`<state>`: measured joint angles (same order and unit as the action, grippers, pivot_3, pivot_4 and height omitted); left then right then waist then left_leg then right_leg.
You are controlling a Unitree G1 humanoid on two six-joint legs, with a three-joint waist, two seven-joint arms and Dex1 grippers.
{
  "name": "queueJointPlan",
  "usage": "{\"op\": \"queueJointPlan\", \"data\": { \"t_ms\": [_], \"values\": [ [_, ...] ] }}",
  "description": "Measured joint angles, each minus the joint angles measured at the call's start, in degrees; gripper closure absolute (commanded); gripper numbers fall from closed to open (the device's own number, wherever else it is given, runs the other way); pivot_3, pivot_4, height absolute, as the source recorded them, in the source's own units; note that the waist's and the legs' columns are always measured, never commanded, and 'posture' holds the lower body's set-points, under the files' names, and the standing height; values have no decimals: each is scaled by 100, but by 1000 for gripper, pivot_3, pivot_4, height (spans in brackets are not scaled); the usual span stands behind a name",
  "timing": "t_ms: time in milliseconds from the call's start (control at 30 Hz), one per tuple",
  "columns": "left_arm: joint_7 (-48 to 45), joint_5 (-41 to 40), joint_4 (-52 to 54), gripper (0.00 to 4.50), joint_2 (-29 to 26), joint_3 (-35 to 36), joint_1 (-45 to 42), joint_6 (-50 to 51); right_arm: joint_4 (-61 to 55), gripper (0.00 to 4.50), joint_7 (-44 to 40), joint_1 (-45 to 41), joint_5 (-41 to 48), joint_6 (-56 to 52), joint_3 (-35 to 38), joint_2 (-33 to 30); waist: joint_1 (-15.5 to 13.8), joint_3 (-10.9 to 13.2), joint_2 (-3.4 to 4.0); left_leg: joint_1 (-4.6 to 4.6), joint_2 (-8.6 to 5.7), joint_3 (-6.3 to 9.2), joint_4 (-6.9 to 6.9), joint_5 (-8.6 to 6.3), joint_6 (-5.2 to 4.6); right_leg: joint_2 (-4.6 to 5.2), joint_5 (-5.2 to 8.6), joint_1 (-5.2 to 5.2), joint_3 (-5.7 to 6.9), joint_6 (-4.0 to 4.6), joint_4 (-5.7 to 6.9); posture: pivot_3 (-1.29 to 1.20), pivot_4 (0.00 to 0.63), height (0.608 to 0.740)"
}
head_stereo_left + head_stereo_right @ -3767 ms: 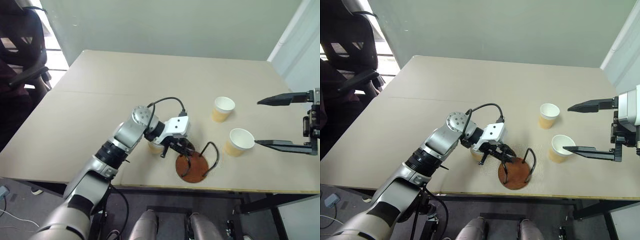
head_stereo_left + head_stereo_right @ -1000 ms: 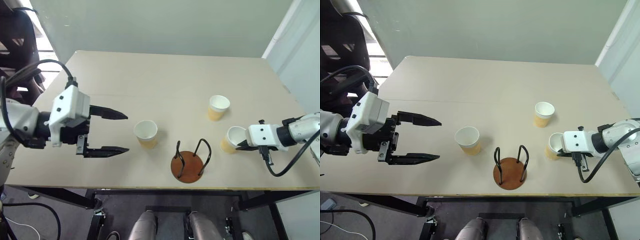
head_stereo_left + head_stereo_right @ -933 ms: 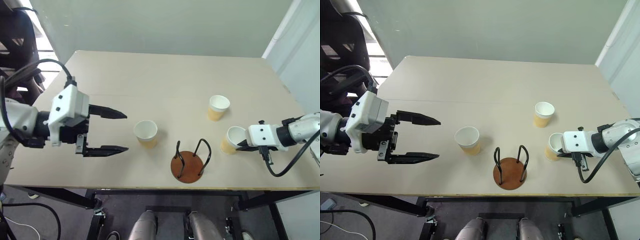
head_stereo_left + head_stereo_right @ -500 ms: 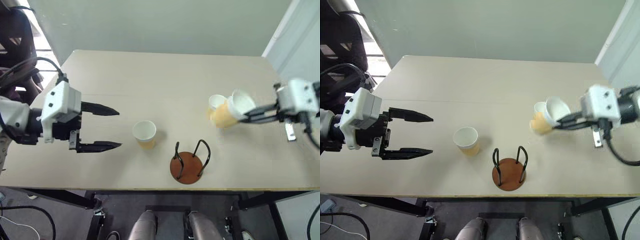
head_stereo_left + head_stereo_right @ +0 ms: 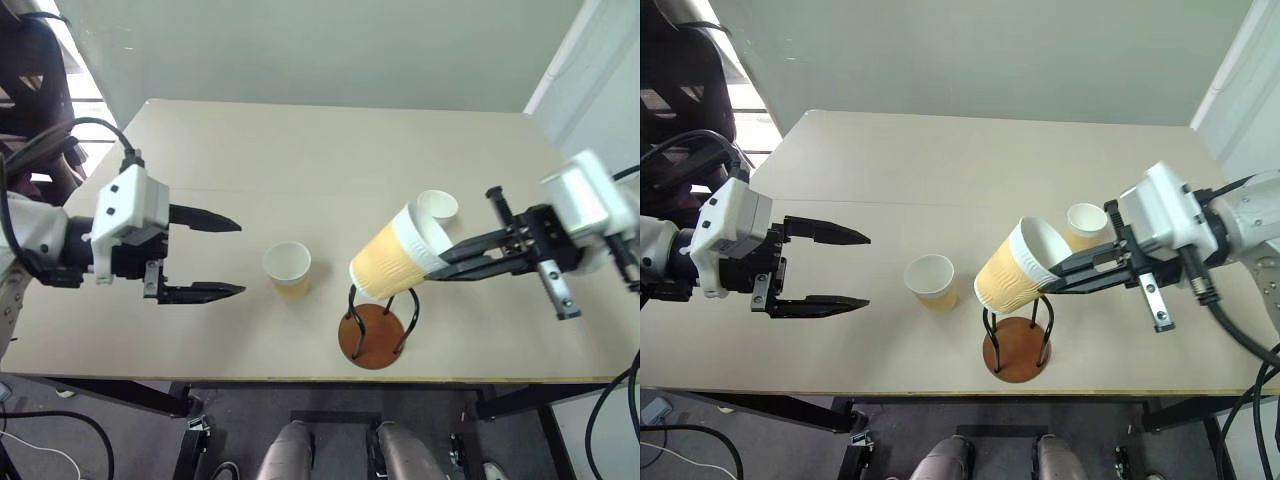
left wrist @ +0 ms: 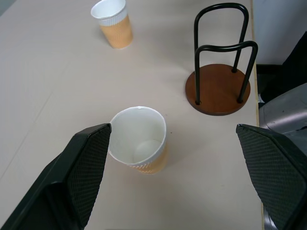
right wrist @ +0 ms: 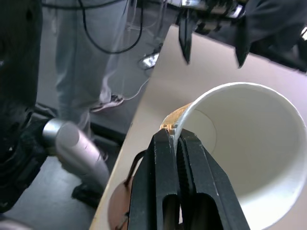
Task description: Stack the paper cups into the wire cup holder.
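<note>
Next, my right gripper releases the paper cup on the reddish-brown disc base [image 5: 374, 336] [image 7: 123, 205] between the loops of black wire. The cup now hangs tilted just over the holder.
My right gripper [image 5: 441, 262] is shut on the rim of a pale yellow-tan paper cup [image 5: 394, 263], one finger inside and one outside. The cup hangs tilted in the air, just over the wire cup holder [image 5: 368, 336], which has a reddish-brown disc base and black wire loops. In the right wrist view the fingers [image 7: 165, 191] pinch the cup's white rim [image 7: 192, 112]. A second cup [image 5: 287, 268] stands upright on the table left of the holder. A third cup [image 5: 438, 205] stands farther back on the right. My left gripper [image 5: 240, 257] hovers open left of the second cup, with nothing between its fingers.
The tan table [image 5: 300, 150] has its front edge just beyond the holder. A dark chair [image 5: 40, 90] stands off the table's left side. A pale wall runs behind the table.
My right gripper has lifted the cup off the table at the right and carried it up and left, to above the holder. The left gripper has barely moved and is open.
</note>
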<state>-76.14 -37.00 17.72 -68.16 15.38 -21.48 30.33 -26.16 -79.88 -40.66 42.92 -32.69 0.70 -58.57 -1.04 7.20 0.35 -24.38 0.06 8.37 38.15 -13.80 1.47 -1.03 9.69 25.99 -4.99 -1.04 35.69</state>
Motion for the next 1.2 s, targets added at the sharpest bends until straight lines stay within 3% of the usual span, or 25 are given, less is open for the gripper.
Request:
{"op": "queueJointPlan", "data": {
  "t_ms": [1067, 1200],
  "values": [
    [53, -6, 155, 8, -8, 141, 213, 21, -2, 4471, -206, 594, -1153, 612, -793, 211, 28, 0, 0, 13, 2, 5, -2, 3, 4, -5, 7, 2, -1, 11, 25, 0, 150, 740],
    [58, -5, 156, 8, -8, 141, 213, 21, 23, 3584, -175, 602, -1277, 633, -822, 214, 28, 0, 0, 13, 2, 5, -2, 3, 4, -5, 7, 1, -1, 11, 25, 0, 150, 740]
  ]
}}
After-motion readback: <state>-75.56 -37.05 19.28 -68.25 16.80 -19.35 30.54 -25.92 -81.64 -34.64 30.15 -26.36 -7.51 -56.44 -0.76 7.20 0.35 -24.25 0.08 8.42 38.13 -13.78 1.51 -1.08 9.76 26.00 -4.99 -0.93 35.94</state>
